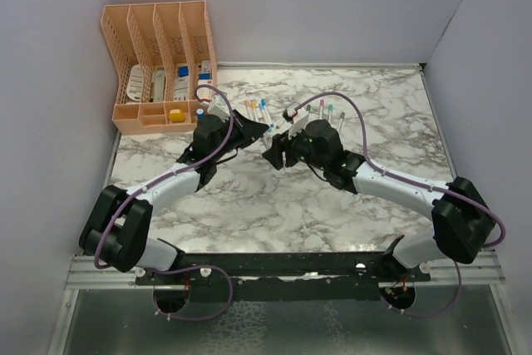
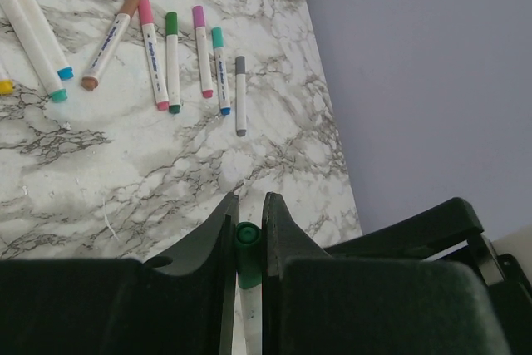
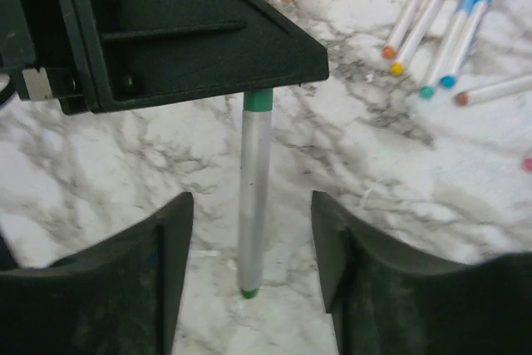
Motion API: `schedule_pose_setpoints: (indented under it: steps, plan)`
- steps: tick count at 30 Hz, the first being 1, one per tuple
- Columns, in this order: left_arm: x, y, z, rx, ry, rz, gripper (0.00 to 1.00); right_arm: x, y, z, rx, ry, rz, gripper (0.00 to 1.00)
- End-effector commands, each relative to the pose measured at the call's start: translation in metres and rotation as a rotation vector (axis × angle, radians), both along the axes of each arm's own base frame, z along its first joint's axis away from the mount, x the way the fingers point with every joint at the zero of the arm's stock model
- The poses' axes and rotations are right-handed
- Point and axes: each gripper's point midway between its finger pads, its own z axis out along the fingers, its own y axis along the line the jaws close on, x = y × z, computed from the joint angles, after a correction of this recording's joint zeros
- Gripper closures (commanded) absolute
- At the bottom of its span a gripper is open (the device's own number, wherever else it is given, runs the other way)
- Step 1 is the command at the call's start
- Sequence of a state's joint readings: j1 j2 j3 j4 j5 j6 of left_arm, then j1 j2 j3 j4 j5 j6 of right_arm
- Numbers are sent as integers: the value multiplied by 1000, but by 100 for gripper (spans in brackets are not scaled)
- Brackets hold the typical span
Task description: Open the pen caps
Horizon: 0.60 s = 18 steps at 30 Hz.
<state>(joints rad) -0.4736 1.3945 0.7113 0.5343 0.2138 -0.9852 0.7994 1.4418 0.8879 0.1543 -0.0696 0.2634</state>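
The green cap, now held above the marble table, will lie on the marble off the organizer's corner [image 1: 229, 158] by the pens once the robot's left gripper lets it go.
My left gripper [image 2: 248, 230] is shut on the green cap [image 2: 247, 243] of a white pen and holds the pen above the marble table. In the right wrist view the left gripper [image 3: 191, 31] is the black block at top, with the green cap [image 3: 258, 101] just under it and the white barrel [image 3: 253, 197] hanging toward me. My right gripper [image 3: 249, 214] is open, its fingers either side of the barrel and not touching it. In the top view both grippers meet mid-table, left [image 1: 266, 131] and right [image 1: 278, 152]. No loose caps show.
Several capped pens lie in rows on the table [image 2: 174, 60] [image 3: 436, 14] [image 1: 256, 110], with more behind the right gripper [image 1: 326, 112]. A peach desk organizer [image 1: 162, 64] stands at the back left. Grey walls enclose the table.
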Motion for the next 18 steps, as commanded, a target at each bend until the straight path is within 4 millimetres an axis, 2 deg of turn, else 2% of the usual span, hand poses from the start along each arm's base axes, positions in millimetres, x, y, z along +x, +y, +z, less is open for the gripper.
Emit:
schedule_pose_setpoints:
  steps: [1,3,9,14,18]
  plan:
    - [-8,-3,12,-18,-45,-34,100,2,9,18,22,-32,21,27]
    - [-9,-4,13,-20,-46,-42,100,3,10,19,20,-31,21,19]
    - [-13,-7,19,-30,-57,-55,100,7,16,15,8,-16,27,20]
    - [-17,-10,26,-35,-72,-67,100,12,24,11,6,2,30,35]
    - [-21,-11,27,-34,-81,-76,100,15,26,11,6,6,25,55]
